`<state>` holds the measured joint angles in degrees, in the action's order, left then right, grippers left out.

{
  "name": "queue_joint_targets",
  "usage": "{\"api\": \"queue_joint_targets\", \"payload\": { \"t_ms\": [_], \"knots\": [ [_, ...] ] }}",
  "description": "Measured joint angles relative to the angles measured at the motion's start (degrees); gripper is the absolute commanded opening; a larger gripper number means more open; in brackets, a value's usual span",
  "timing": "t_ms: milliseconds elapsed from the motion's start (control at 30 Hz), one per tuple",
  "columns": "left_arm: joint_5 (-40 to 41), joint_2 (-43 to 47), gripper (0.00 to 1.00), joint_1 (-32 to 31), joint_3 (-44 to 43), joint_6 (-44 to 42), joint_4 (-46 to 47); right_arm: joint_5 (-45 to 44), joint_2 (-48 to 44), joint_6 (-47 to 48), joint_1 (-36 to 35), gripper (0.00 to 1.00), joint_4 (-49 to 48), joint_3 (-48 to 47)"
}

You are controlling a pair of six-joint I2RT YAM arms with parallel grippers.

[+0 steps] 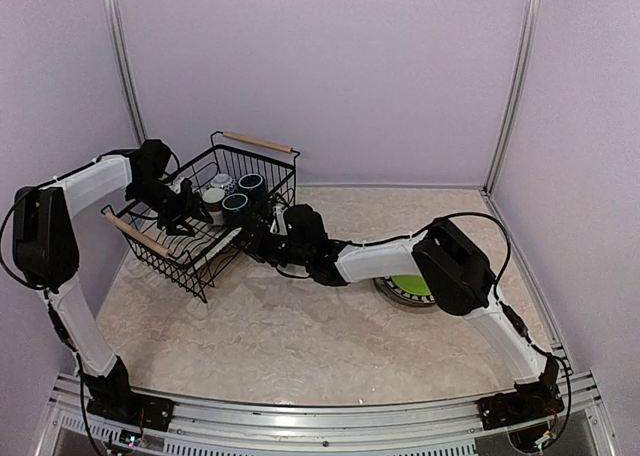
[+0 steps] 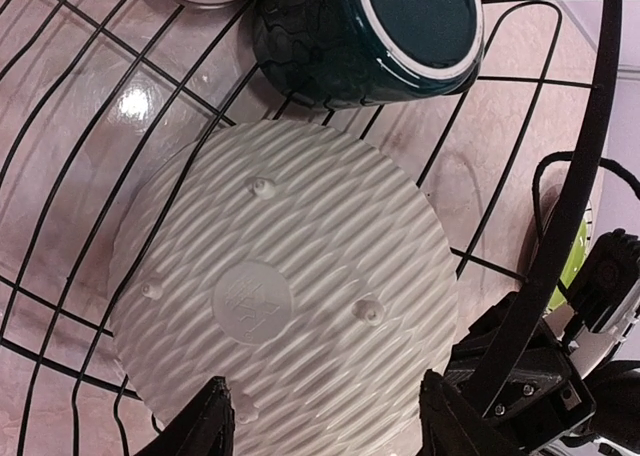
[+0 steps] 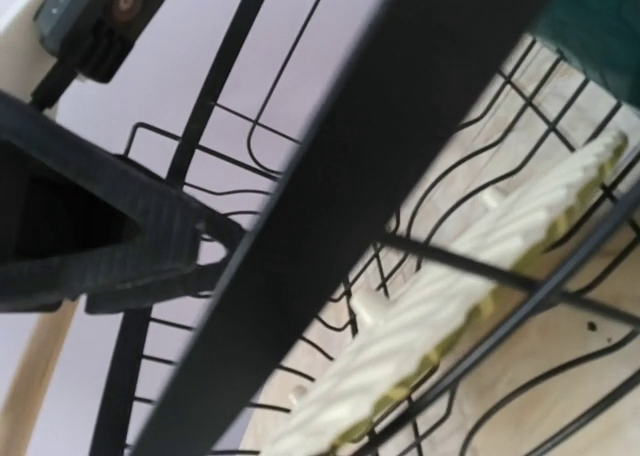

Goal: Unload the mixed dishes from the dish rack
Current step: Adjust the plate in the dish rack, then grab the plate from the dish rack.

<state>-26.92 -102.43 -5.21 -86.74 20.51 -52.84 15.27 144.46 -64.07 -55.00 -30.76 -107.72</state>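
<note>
The straw plate's broad bottom side faces my left gripper's spread fingers; the plate needs to be tipped upright so they can pinch its thin edge (image 1: 217,247) before lifting it out.
The dish rack (image 1: 258,142), a black wire basket with wooden handles, stands at the left. A straw plate (image 2: 285,286), with a white ribbed underside and a yellow edge (image 3: 470,296), stands tilted on its edge in the rack. My left gripper (image 2: 330,421) is open inside the rack, one fingertip (image 2: 215,421) at each side of the plate's near edge. A dark green mug (image 2: 370,31), a dark blue mug (image 1: 251,185), a white cup (image 1: 213,200) and a small patterned bowl (image 1: 222,182) sit at the rack's far end. My right gripper (image 1: 260,238) is at the plate's edge, beneath the rack's right rim (image 2: 590,126).
A green plate (image 1: 412,287) lies on a striped plate on the table at the right, partly behind my right arm. The pale walls stand close behind the rack. My two grippers are near each other at the rack's right side.
</note>
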Motion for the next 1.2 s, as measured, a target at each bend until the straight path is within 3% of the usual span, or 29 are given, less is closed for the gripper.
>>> {"api": "queue_joint_targets", "payload": {
  "t_ms": [233,633,800,1200],
  "knots": [
    [-0.1,-0.1,0.55,-0.1,0.0,0.0,-0.2,0.7,2.1,-0.3,-0.2,0.02,-1.1,-2.7],
    [-1.3,-0.1,0.75,-1.6,0.0,-1.6,-0.4,1.6,6.5,-1.4,-0.7,0.02,-2.9,-9.0],
    [-1.3,-0.1,0.71,-2.6,0.0,-2.3,-0.4,1.7,8.5,-2.4,-0.7,0.02,-5.6,-10.8],
    [4.8,-0.1,0.73,-6.1,0.0,-4.5,-1.5,1.7,11.4,-4.4,-0.7,0.01,-6.9,-14.2]
  ]
}}
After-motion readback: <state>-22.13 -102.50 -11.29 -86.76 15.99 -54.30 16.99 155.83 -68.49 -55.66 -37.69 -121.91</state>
